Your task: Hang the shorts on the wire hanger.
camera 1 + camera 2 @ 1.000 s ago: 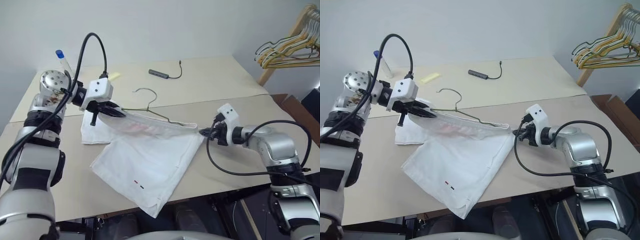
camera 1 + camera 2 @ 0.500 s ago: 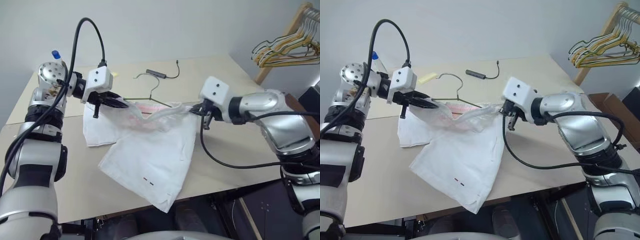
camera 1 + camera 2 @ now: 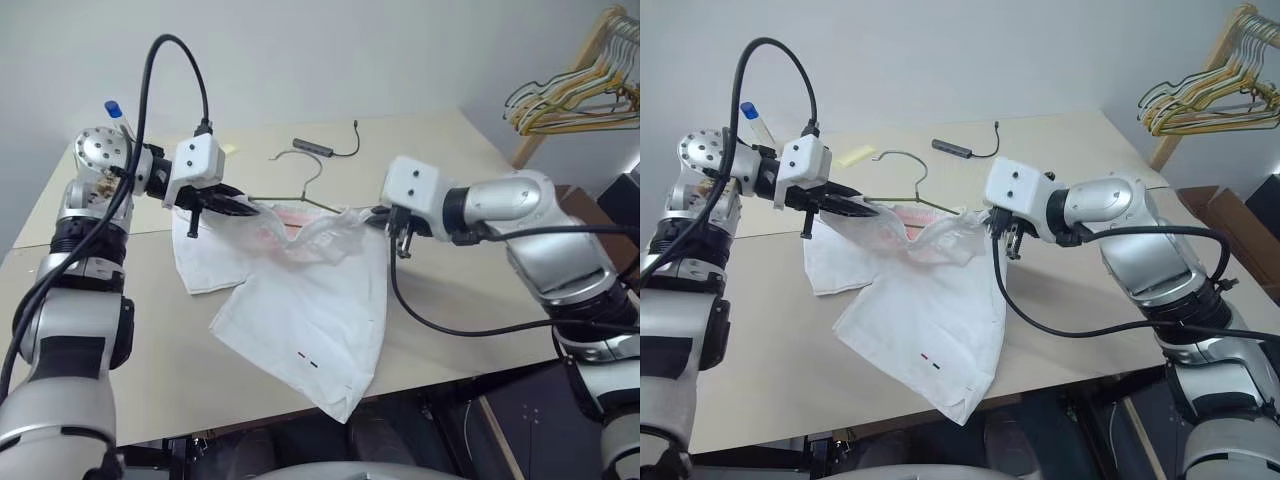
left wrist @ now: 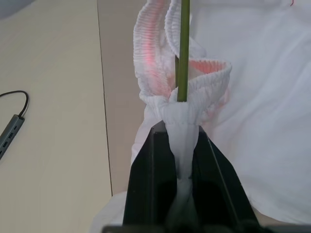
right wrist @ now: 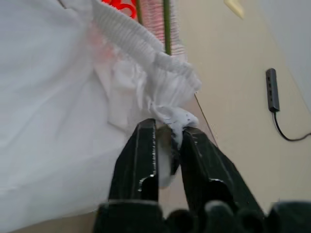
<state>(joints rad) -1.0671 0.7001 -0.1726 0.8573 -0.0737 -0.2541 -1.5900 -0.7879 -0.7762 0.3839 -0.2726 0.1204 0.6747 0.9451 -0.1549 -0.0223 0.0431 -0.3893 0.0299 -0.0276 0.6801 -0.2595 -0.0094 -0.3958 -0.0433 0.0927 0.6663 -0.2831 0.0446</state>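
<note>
My right gripper is pinching only a tuft beside the hanger's wire, so next I open it and take the waistband's end (image 5: 173,80) in line with the wire.
The white shorts (image 3: 310,300) lie on the table (image 3: 450,160) with their gathered waistband lifted and bunched between my two grippers. My left gripper (image 3: 250,207) is shut on the waistband's left end (image 4: 180,121). The olive-green wire hanger (image 4: 183,48) runs out of that grip, and its silvery hook (image 3: 300,165) is held up in the air above the table. My right gripper (image 5: 169,128) pinches a tuft of the waistband's right end. Its fingers (image 5: 141,160) stand only slightly apart, and the hanger's wire (image 5: 167,24) passes just beyond them. A small red and dark mark (image 3: 308,359) shows near the front hem.
A grey USB hub with a cable (image 3: 315,147) and a yellow scrap (image 3: 855,156) lie at the back of the table. A blue-capped bottle (image 3: 113,110) stands at the back left. Bunched hangers on a wooden rack (image 3: 570,95) stand off the table's right side.
My right gripper rose and swung left toward the left one, rolling as it went. The stretched waistband went slack and bunched up, and the shorts' legs shifted. The left gripper rose a little.
</note>
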